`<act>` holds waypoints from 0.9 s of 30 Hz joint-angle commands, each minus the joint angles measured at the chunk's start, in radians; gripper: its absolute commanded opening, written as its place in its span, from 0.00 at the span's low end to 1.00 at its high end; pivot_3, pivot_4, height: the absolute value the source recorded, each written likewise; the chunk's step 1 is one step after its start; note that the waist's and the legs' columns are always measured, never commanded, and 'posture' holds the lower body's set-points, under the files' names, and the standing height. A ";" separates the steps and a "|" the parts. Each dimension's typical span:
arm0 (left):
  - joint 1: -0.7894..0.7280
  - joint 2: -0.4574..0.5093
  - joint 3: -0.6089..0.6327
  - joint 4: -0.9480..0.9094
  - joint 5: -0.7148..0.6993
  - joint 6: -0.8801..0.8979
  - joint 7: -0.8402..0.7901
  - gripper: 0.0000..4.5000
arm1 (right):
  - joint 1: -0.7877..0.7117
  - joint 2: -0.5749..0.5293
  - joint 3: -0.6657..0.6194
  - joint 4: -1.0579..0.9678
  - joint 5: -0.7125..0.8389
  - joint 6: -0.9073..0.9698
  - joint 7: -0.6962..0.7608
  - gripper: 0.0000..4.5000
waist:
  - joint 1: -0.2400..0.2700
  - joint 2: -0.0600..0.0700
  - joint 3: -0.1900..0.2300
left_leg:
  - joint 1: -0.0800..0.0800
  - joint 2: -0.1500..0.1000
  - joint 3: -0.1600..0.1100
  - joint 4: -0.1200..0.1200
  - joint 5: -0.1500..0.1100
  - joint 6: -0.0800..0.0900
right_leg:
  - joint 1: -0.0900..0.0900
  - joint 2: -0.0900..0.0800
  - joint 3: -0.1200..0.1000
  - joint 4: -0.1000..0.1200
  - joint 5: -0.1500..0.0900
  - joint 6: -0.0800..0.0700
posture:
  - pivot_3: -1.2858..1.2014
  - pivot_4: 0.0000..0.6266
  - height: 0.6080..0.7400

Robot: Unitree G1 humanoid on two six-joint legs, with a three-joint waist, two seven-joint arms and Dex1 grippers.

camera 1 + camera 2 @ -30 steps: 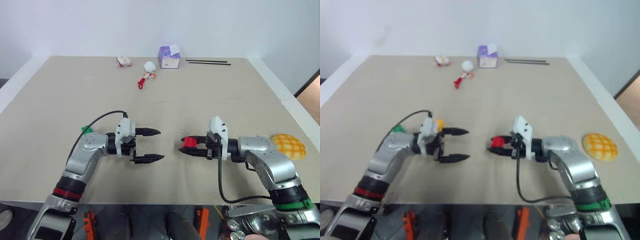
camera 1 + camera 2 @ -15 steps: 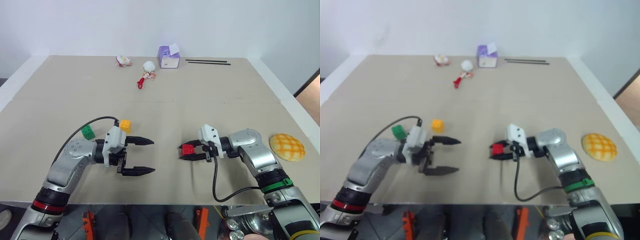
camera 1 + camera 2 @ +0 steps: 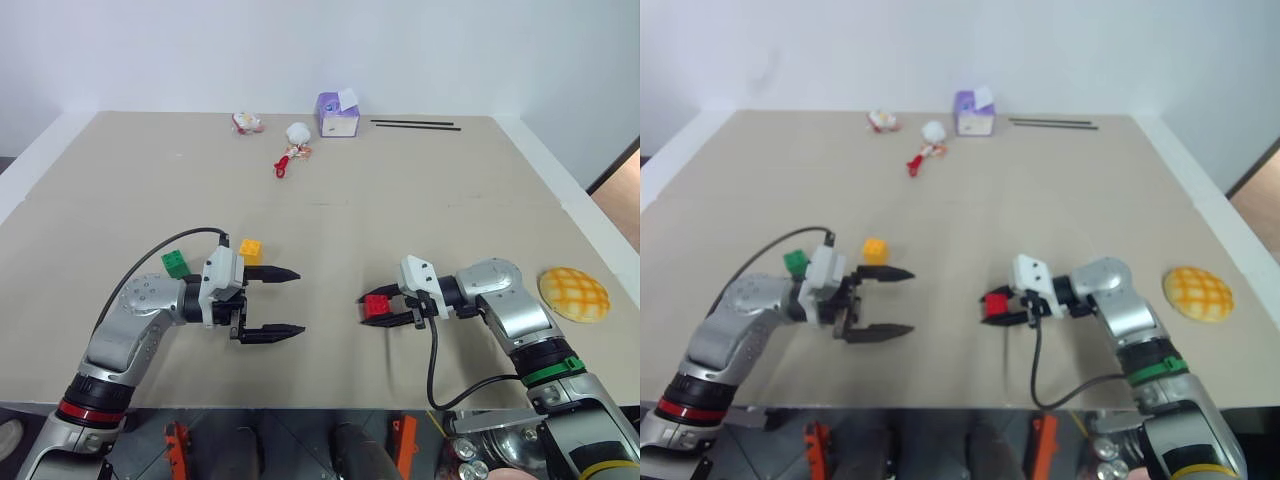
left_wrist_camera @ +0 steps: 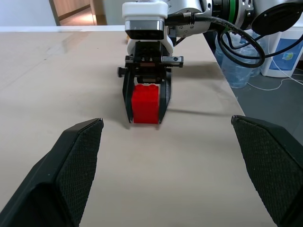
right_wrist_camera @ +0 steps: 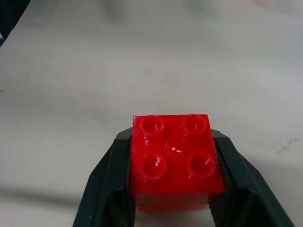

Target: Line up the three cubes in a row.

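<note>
My left gripper is to close next on the opposite sides of the green cube [image 3: 175, 264], rather than on the yellow-orange cube beside it.
The red cube [image 3: 377, 306] rests on the table right of centre, near the front. My right gripper [image 3: 370, 311] is shut on the red cube, one black finger against each of its sides, as the right wrist view shows from above the studded red cube [image 5: 173, 161]. The left wrist view shows the same grip on the red cube [image 4: 145, 104] from the front. The green cube [image 3: 175, 263] and the yellow-orange cube [image 3: 250, 249] stand side by side on the left. Just in front of them my left gripper [image 3: 300, 300] is open wide, empty, pointing toward the red cube.
A round yellow checkered bun [image 3: 575, 294] lies at the right edge, beside my right arm. At the far edge stand a purple-and-white box [image 3: 338, 114], two small toys [image 3: 298, 133], a red item [image 3: 284, 165] and thin black sticks [image 3: 415, 124].
My right gripper has sunk and tilted down, bringing the red cube onto the table. My left arm has drawn back to the left, uncovering the green and yellow-orange cubes.
</note>
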 commanded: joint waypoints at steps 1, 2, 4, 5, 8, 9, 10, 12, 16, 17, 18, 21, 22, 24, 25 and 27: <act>0.011 0.000 0.053 -0.027 -0.003 0.003 0.055 1.00 | -0.021 0.002 -0.037 -0.097 0.060 0.089 -0.001 0.78 | 0.000 0.000 0.000 | 0.000 0.000 0.000 0.000 0.000 0.000 | 0.000 0.000 0.000 0.000 0.000 0.000 | 0.52 0.24 1.00; 0.013 -0.002 0.076 -0.026 -0.019 0.022 0.086 1.00 | -0.029 0.003 -0.054 -0.134 0.089 0.127 -0.007 0.85 | 0.000 0.000 0.000 | 0.000 0.000 0.000 0.000 0.000 0.000 | 0.000 0.000 0.000 0.001 0.000 0.000 | 0.52 0.24 1.00; 0.020 0.000 0.119 -0.024 -0.040 0.046 0.130 1.00 | -0.040 0.006 -0.085 -0.202 0.145 0.195 -0.023 1.00 | 0.000 0.000 0.000 | 0.000 0.000 0.000 0.000 0.000 0.000 | -0.001 0.000 0.000 0.002 0.000 0.000 | 0.52 0.24 1.00; 0.027 0.008 0.139 -0.026 -0.044 0.053 0.143 1.00 | -0.043 0.007 -0.098 -0.235 0.170 0.223 -0.033 1.00 | 0.000 0.000 0.000 | 0.000 0.001 -0.001 0.000 0.000 0.000 | -0.001 0.001 0.000 0.002 0.000 0.000 | 0.52 0.24 1.00; 0.066 0.060 0.273 0.009 -0.044 0.064 0.212 1.00 | -0.079 0.048 -0.144 -0.335 0.249 0.308 -0.109 1.00 | -0.003 0.000 0.000 | 0.001 0.001 -0.001 0.000 0.000 0.000 | -0.001 0.001 0.000 0.003 0.000 0.000 | 0.52 0.24 1.00; 0.076 0.070 0.304 0.016 -0.045 0.067 0.231 1.00 | -0.085 0.060 -0.153 -0.356 0.261 0.324 -0.132 1.00 | -0.005 -0.001 0.001 | 0.001 0.002 0.000 0.000 0.000 0.000 | -0.001 0.002 0.000 0.003 0.000 -0.001 | 0.52 0.24 1.00; 0.094 0.079 0.346 0.020 -0.045 0.069 0.261 1.00 | -0.101 0.082 -0.155 -0.370 0.266 0.351 -0.171 1.00 | -0.005 -0.001 0.001 | 0.002 0.003 0.000 0.000 0.000 0.000 | -0.001 0.003 0.000 0.003 0.000 -0.001 | 0.52 0.24 1.00; 0.131 0.085 0.405 0.022 -0.030 0.058 0.316 1.00 | -0.125 0.111 -0.146 -0.385 0.261 0.392 -0.229 1.00 | -0.005 -0.001 0.001 | 0.002 0.004 -0.001 -0.001 0.000 0.000 | -0.002 0.003 -0.001 0.004 0.000 -0.002 | 0.52 0.24 1.00; 0.218 0.053 0.488 0.018 0.037 0.017 0.467 1.00 | -0.149 0.166 -0.114 -0.399 0.234 0.397 -0.292 1.00 | -0.003 -0.002 0.001 | 0.001 0.003 0.000 -0.001 0.000 -0.001 | -0.002 0.002 -0.001 0.004 -0.002 -0.004 | 0.52 0.24 1.00; 0.235 0.036 0.498 0.008 0.045 0.017 0.506 1.00 | -0.154 0.178 -0.105 -0.396 0.226 0.387 -0.297 1.00 | -0.001 -0.002 0.001 | 0.001 0.003 0.000 -0.001 0.000 -0.001 | -0.002 0.002 -0.001 0.004 -0.002 -0.004 | 0.52 0.24 1.00; 0.250 0.014 0.502 -0.006 0.058 0.017 0.555 1.00 | -0.161 0.190 -0.096 -0.390 0.221 0.380 -0.302 1.00 | -0.001 -0.002 0.001 | 0.001 0.003 0.000 -0.001 0.000 -0.001 | -0.002 0.002 -0.001 0.004 -0.002 -0.004 | 0.52 0.24 1.00; 0.292 -0.055 0.489 -0.046 0.113 0.005 0.672 1.00 | -0.179 0.219 -0.076 -0.368 0.207 0.364 -0.309 1.00 | 0.001 -0.002 0.001 | 0.001 0.003 0.001 -0.001 0.000 -0.001 | -0.002 0.000 -0.001 0.004 -0.001 -0.003 | 0.52 0.24 1.00; 0.303 -0.079 0.487 -0.058 0.130 0.004 0.711 1.00 | -0.183 0.226 -0.069 -0.360 0.202 0.356 -0.309 1.00 | 0.000 -0.003 0.000 | 0.001 0.003 0.001 -0.001 0.000 -0.001 | -0.002 0.000 -0.001 0.004 -0.001 -0.003 | 0.52 0.24 1.00; 0.317 -0.122 0.476 -0.073 0.166 0.024 0.790 1.00 | -0.193 0.239 -0.056 -0.342 0.189 0.339 -0.311 1.00 | 0.001 -0.005 0.000 | 0.001 0.002 0.001 -0.001 0.000 -0.002 | -0.002 0.000 -0.001 0.004 -0.001 -0.003 | 0.52 0.24 1.00; 0.317 -0.144 0.469 -0.074 0.181 0.025 0.825 1.00 | -0.198 0.246 -0.052 -0.334 0.184 0.333 -0.313 1.00 | 0.001 -0.005 0.000 | 0.001 0.003 0.001 -0.001 0.000 -0.002 | -0.002 0.000 -0.002 0.004 -0.001 -0.003 | 0.52 0.24 1.00; 0.303 -0.182 0.457 -0.066 0.208 0.032 0.891 1.00 | -0.206 0.257 -0.045 -0.322 0.174 0.321 -0.315 1.00 | 0.001 -0.005 0.000 | 0.001 0.003 0.001 -0.001 0.000 -0.002 | -0.002 0.000 -0.002 0.004 0.000 -0.003 | 0.52 0.24 1.00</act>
